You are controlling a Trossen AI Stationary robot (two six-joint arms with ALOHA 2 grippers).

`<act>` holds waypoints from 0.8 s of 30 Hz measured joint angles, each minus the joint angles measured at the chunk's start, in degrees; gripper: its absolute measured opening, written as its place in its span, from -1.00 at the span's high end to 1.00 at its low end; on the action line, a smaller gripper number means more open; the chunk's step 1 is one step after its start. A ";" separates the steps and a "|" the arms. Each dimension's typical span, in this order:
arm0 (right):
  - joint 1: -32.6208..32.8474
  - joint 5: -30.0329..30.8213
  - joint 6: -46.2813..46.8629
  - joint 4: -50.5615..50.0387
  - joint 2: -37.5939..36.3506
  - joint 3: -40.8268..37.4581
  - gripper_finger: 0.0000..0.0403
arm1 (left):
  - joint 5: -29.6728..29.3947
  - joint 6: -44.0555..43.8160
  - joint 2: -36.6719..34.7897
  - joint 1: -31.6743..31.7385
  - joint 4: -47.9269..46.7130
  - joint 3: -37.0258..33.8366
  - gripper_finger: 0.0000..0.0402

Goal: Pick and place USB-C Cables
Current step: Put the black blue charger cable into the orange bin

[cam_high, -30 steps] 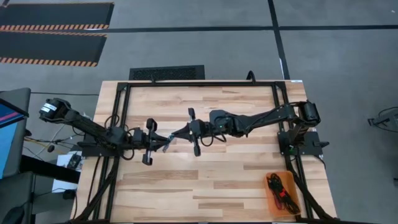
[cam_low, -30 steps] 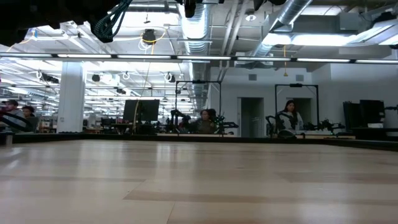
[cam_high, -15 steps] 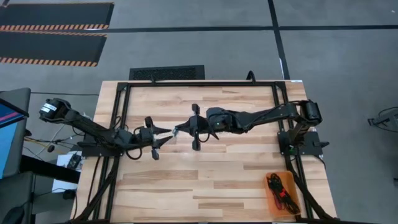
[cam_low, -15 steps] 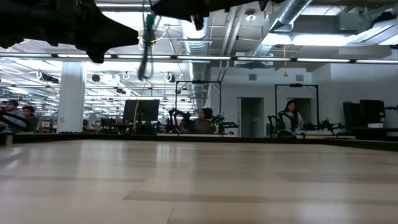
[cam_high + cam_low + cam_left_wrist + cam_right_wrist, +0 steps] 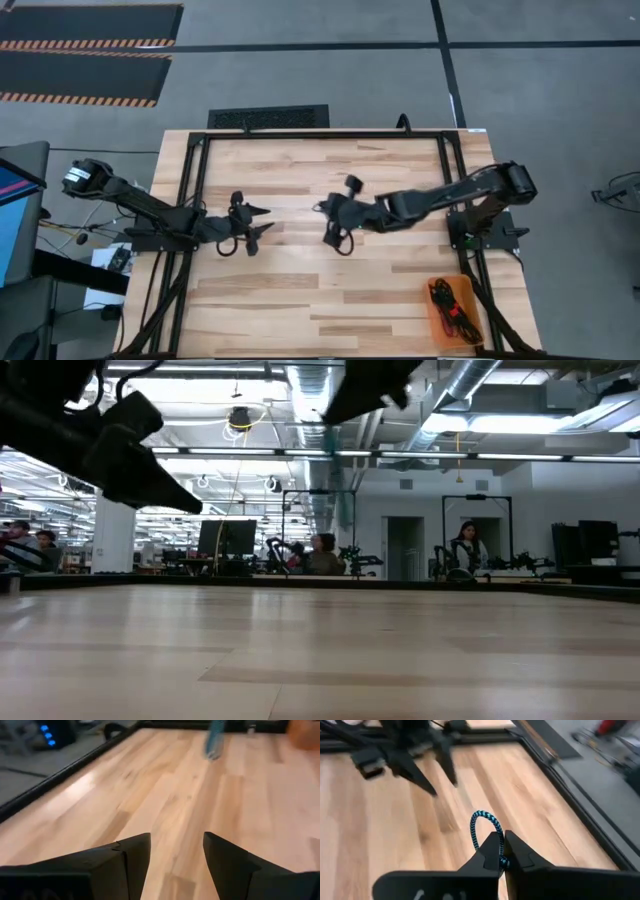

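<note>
My right gripper is going to release the teal cable, now held above the table's middle, next to the black cables in the orange tray's near end [image 5: 461, 333].
A teal braided USB-C cable [image 5: 481, 826] sticks out as a small loop from my right gripper [image 5: 502, 842], which is shut on it above the table's middle [image 5: 326, 212]. In the left wrist view the teal cable [image 5: 216, 740] shows blurred, hanging clear of the wood. My left gripper [image 5: 177, 840] is open and holds nothing; it stands left of the right one [image 5: 258, 220], a short gap between them. Black and red cables [image 5: 450, 305] lie in an orange tray [image 5: 470, 325] at the near right corner. My right gripper pinches the teal cable between its two fingers [image 5: 492, 852], close to the foot of the loop [image 5: 502, 863]. The fingers reach in from the table's right, pointing toward the left arm. The loop stands out past the fingertips, clear of the table.
A black frame [image 5: 200, 180] borders the wooden table [image 5: 300, 290] on its left, far and right sides. Bare wood lies between the grippers and the near edge. Beyond the table is a workshop with people [image 5: 465, 545] far off.
My left gripper has opened, let go of the teal cable and drawn back toward the table's left edge. My right gripper, still shut on the cable, has carried it toward the table's right edge, away from the left gripper.
</note>
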 joint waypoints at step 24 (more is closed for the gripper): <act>12.76 -5.33 55.86 -60.74 -7.37 -0.02 0.95 | -0.32 18.78 -0.02 8.16 26.27 0.00 0.13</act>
